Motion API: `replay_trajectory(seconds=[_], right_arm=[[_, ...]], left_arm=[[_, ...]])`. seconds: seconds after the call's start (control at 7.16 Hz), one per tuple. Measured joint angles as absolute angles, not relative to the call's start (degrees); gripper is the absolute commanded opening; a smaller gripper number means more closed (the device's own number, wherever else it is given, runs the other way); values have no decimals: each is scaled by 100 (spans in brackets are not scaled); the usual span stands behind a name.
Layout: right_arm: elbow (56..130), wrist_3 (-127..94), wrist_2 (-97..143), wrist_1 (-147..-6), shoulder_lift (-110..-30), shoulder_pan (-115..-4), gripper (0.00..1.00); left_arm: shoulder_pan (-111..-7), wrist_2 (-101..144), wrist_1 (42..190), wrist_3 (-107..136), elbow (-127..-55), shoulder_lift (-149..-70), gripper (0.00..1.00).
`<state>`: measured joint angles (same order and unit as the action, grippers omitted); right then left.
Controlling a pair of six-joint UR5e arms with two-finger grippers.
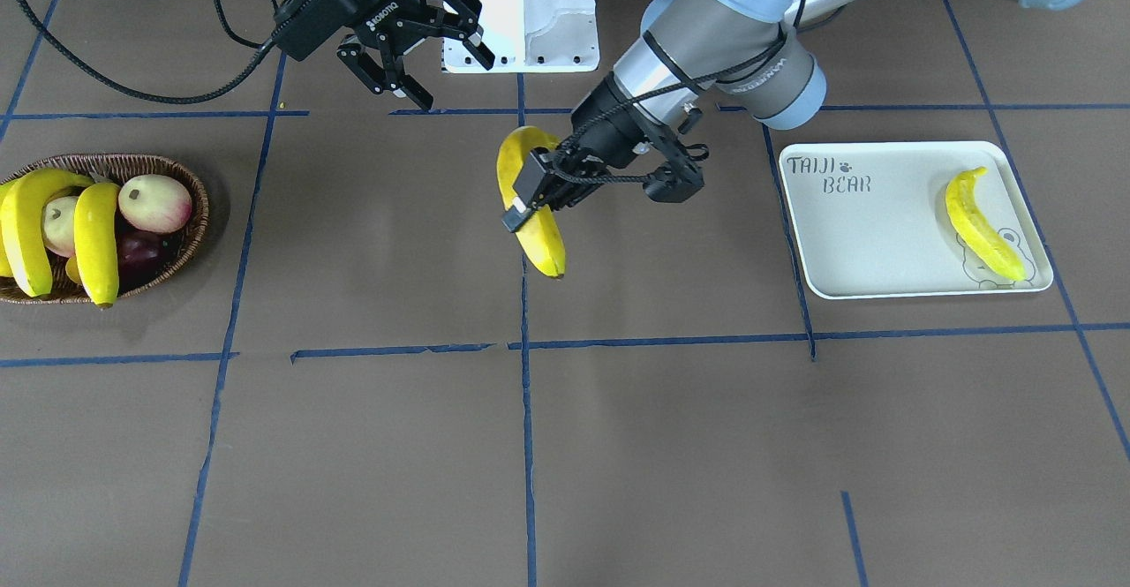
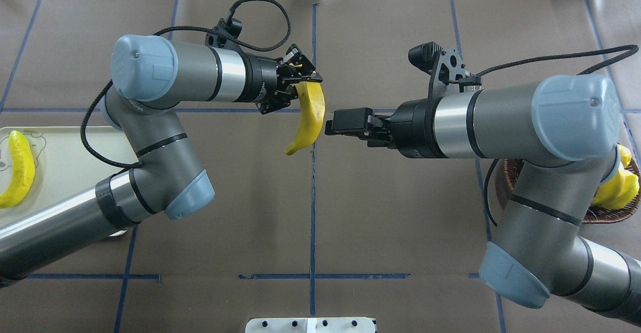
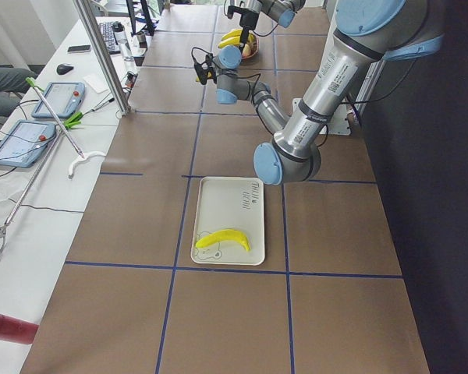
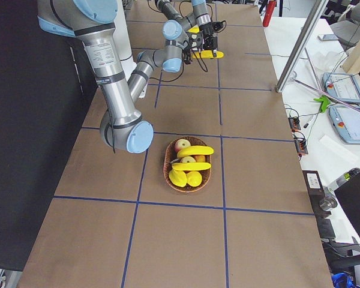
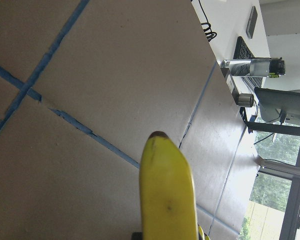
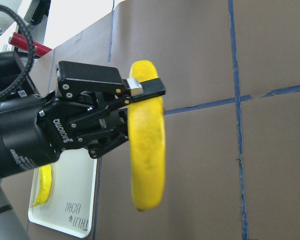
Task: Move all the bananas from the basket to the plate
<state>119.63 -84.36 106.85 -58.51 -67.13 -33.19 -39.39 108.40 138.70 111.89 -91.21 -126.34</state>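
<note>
Next, my left gripper lets go of the banana on the plate's bare area [image 1: 879, 249] below the lettering, next to the other banana.
My left gripper [image 1: 532, 203] is shut on a yellow banana [image 1: 540, 238] and holds it above the middle of the table; the same banana [image 2: 308, 117] hangs from that gripper [image 2: 300, 80] in the overhead view. My right gripper [image 1: 457, 84] is open and holds nothing, its fingertips just right of the banana [image 6: 147, 155] in the overhead view. Another banana [image 1: 982, 227] lies on the off-white plate [image 1: 874, 252]. The wicker basket [image 1: 181, 247] holds two bananas [image 1: 97, 243] at the table's other end.
Pale apples [image 1: 155, 202] lie in the basket beside the bananas. The white robot base [image 1: 521, 18] stands between the arms. My right arm hides most of the basket [image 2: 613, 217] in the overhead view. Blue tape lines cross the brown table.
</note>
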Motion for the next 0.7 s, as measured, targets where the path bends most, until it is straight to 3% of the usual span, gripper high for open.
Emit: replay_trajectory(seconds=[0.28,0.7], right_arm=[[12112,-8415,10714,-5906,-7044,-3427,100],[12416,-7572,10915,-7131,-7401,-3945,100]], left_arm=[[-4718,11649,12852,9676,-9648,-11643,0],[-5325,11720,12426,7362,-10350,-9431,0]])
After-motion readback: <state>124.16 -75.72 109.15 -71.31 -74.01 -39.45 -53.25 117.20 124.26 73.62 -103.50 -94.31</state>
